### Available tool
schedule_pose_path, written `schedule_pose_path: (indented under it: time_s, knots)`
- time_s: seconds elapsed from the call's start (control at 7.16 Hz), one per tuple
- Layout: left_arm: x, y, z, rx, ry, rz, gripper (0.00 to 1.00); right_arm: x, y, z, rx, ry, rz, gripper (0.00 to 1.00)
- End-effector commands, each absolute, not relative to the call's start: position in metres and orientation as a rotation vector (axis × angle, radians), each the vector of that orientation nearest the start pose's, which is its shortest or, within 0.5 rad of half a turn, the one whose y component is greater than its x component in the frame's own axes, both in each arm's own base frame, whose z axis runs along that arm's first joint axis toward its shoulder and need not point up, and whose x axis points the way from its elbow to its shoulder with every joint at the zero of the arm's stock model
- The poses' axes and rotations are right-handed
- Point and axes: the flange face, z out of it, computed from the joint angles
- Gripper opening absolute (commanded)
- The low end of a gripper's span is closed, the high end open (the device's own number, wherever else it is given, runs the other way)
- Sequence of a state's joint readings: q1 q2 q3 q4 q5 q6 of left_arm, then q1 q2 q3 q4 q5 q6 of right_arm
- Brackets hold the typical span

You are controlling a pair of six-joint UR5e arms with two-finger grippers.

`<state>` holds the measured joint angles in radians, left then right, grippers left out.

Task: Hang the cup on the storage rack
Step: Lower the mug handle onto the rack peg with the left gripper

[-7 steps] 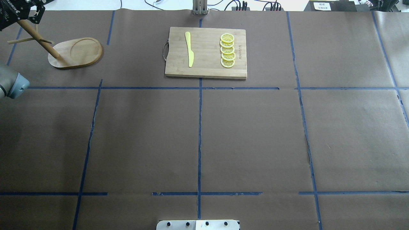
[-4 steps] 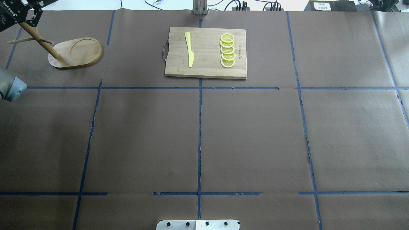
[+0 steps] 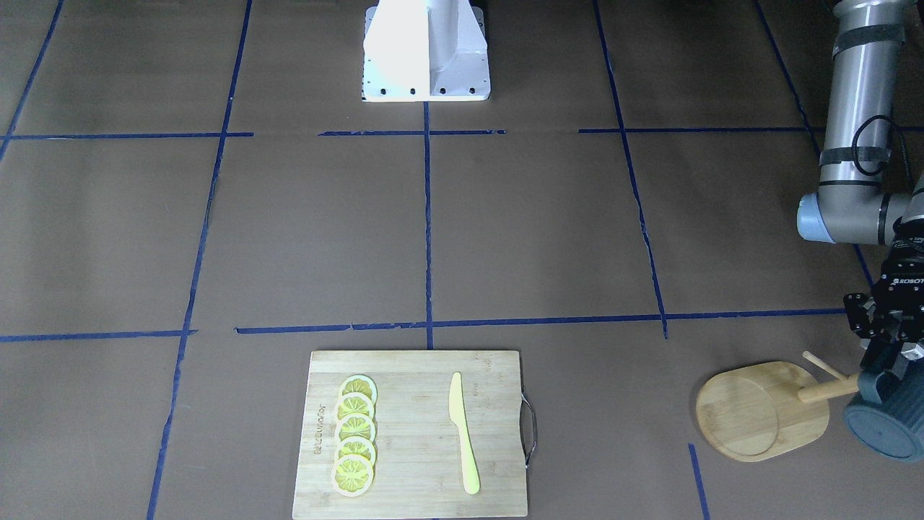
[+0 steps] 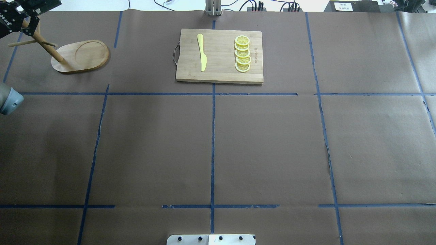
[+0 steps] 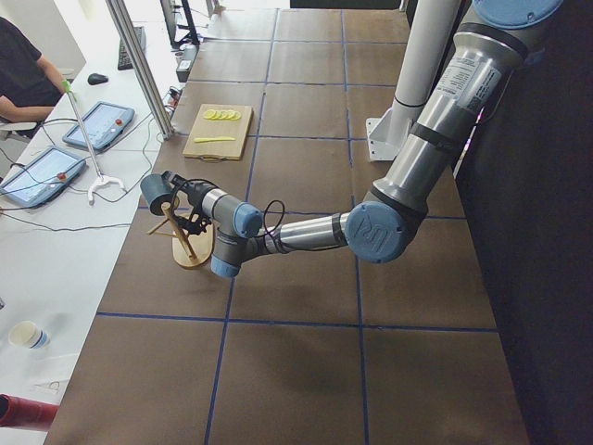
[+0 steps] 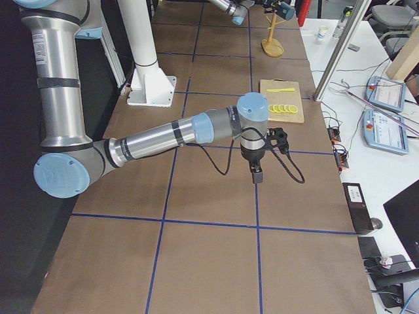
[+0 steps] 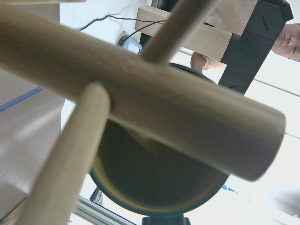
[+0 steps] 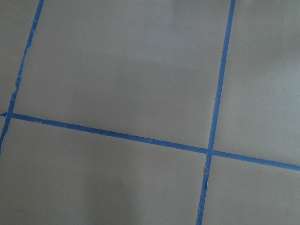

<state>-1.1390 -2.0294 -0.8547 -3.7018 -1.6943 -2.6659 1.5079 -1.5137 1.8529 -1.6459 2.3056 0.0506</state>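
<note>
The cup is in my left gripper, at the top of the rack. It will let go of the cup close beside the pole [image 3: 872,385] of the wooden storage rack with no peg through the handle, so the cup will drop.
The dark blue-grey cup [image 3: 889,430] is held by my left gripper [image 3: 884,372], which is shut on its handle at the view's right edge. The cup is at the top of the wooden storage rack [image 3: 754,413], right beside its pole and pegs. In the left wrist view the cup's yellow-green inside [image 7: 154,187] shows just behind the pole [image 7: 140,93] and two pegs. The exterior left view shows the cup [image 5: 156,191] above the rack [image 5: 190,248]. The cup's handle shows in the front view. My right gripper [image 6: 256,175] hangs over bare table; it is open.
A rectangular cutting board [image 4: 219,76] with a yellow knife [image 4: 202,51] and several lemon slices [image 4: 243,53] lies at the far middle of the table. The rack's base [image 4: 81,56] stands at the far left. Operators' tablets and cables lie beyond the far edge.
My left gripper has moved a little nearer the front by the rack's pole top in the overhead view. The left elbow has drawn left too. The rack has not moved.
</note>
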Motion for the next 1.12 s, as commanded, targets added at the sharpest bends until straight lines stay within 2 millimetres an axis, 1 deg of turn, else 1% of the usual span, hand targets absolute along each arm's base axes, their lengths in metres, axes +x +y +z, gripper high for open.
schedule_pose_path:
  time_s: [0.0,0.28,0.42,0.7,0.98]
  knots:
    - [0.16,-0.622,0.52,-0.054,2.132,-1.344,0.0,0.034,-0.512,0.504,0.206,-0.744,-0.107,1.0]
    - [0.173,-0.615,0.522,-0.075,2.139,-1.319,0.0,0.034,-0.513,0.505,0.204,-0.743,-0.106,1.0]
    - [0.173,-0.614,0.522,-0.078,2.14,-1.317,0.0,0.034,-0.513,0.505,0.204,-0.743,-0.106,1.0]
    - [0.169,-0.6,0.537,-0.084,2.147,-1.306,0.0,0.034,-0.513,0.504,0.205,-0.744,-0.108,1.0]
    - [0.169,-0.6,0.537,-0.085,2.149,-1.305,0.0,0.034,-0.513,0.503,0.207,-0.744,-0.107,1.0]
